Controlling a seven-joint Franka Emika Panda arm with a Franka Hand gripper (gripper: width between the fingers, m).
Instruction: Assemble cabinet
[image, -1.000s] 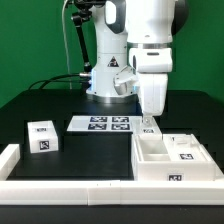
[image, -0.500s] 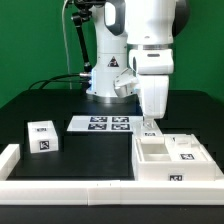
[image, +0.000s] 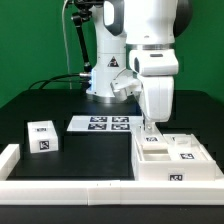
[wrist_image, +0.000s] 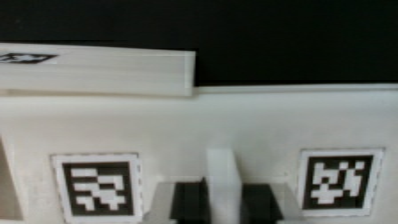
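I need to let go of the white tagged panel flat in the open upper side of the cabinet (image: 170, 152).
The cabinet (image: 170, 163) is a white open box with inner dividers and tags, lying at the exterior view's right near the front. My gripper (image: 151, 128) points straight down at the cabinet's door panel. In the wrist view the two dark fingers (wrist_image: 185, 205) stand on either side of a thin white handle on the door panel, close against it. My gripper (wrist_image: 222, 206) is shut on that handle. Two tags (wrist_image: 98, 185) flank it on the white face.
A small white tagged block (image: 42, 136) sits at the exterior view's left. The marker board (image: 102, 124) lies behind the cabinet, by the robot base. A white rail (image: 60, 186) runs along the front edge. A white tagged side of the cabinet (wrist_image: 107, 70) shows beyond the door panel in the wrist view.
The arm and gripper have shifted slightly toward the exterior view's front. The door panel has shifted slightly with them.
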